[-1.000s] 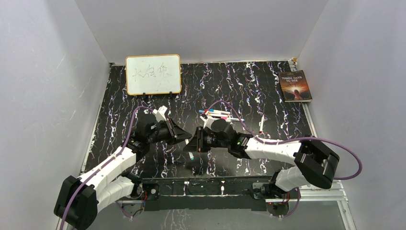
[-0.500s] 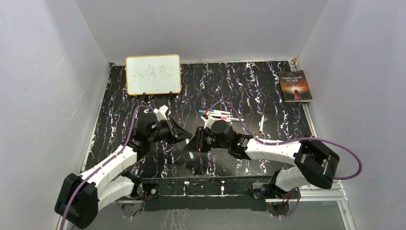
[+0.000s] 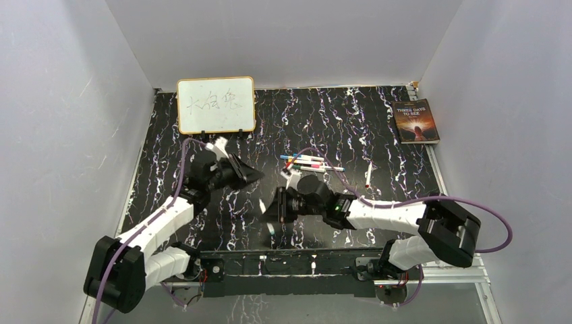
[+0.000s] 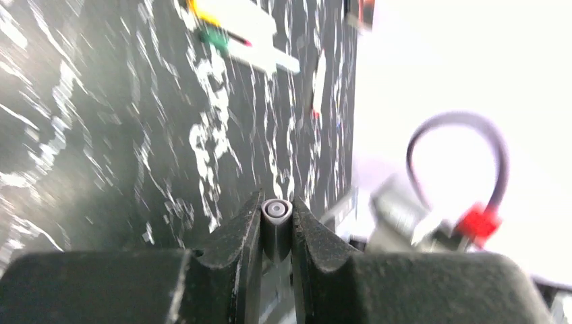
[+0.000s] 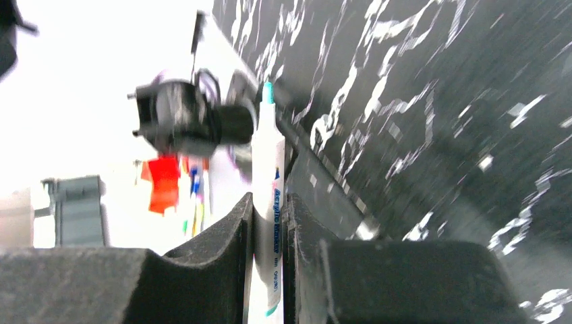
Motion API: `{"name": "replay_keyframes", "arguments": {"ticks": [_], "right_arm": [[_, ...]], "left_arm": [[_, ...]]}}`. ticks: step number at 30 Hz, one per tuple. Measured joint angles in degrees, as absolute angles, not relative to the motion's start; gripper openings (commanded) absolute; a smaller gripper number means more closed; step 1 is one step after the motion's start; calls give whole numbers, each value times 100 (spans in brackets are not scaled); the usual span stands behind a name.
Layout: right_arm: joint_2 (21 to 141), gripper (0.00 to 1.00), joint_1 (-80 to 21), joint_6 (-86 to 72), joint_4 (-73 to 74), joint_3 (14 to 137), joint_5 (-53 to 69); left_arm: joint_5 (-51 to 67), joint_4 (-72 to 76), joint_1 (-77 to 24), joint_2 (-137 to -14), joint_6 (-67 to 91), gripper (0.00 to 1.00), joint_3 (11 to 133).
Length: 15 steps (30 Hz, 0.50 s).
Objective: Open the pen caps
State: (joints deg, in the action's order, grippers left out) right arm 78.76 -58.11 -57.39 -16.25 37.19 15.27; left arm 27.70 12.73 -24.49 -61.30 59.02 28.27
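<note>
Next, I release the teal-tipped white pen with my right gripper close beside the single pen [image 3: 364, 178], heap side.
My left gripper [image 3: 255, 177] is shut on a small pen cap [image 4: 276, 217], seen end-on and looking dark grey; it is held in the air, left of the right gripper. My right gripper [image 3: 275, 206] is shut on a white pen [image 5: 268, 169] with a teal tip, its barrel sticking out past the fingers. The pen's white barrel also shows in the top view [image 3: 264, 205]. The two grippers are apart. Several more pens [image 3: 309, 162] lie in a bunch on the table behind the right gripper. One single pen [image 3: 368, 175] lies to their right.
A framed whiteboard [image 3: 216, 104] stands at the back left. A book [image 3: 415, 121] lies at the back right. Grey walls close in the black marbled table [image 3: 337, 121] on three sides. The bunch of pens also shows in the left wrist view [image 4: 233, 34].
The grippers were close together, tip to tip; now the left one has pulled away up and to the left with the cap, and the right one has shifted slightly nearer with the pen.
</note>
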Motion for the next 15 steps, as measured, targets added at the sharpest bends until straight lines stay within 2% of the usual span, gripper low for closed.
{"name": "replay_keyframes", "arguments": {"ticks": [5, 15], "right_arm": [[7797, 0, -6226, -5739, -1400, 3640, 2112], [7675, 0, -6219, -5732, -1315, 3577, 2224]], "left_arm": [[2152, 1588, -1898, -6272, 5846, 0, 3076], [2049, 1664, -1726, -6427, 5730, 0, 3203]]}}
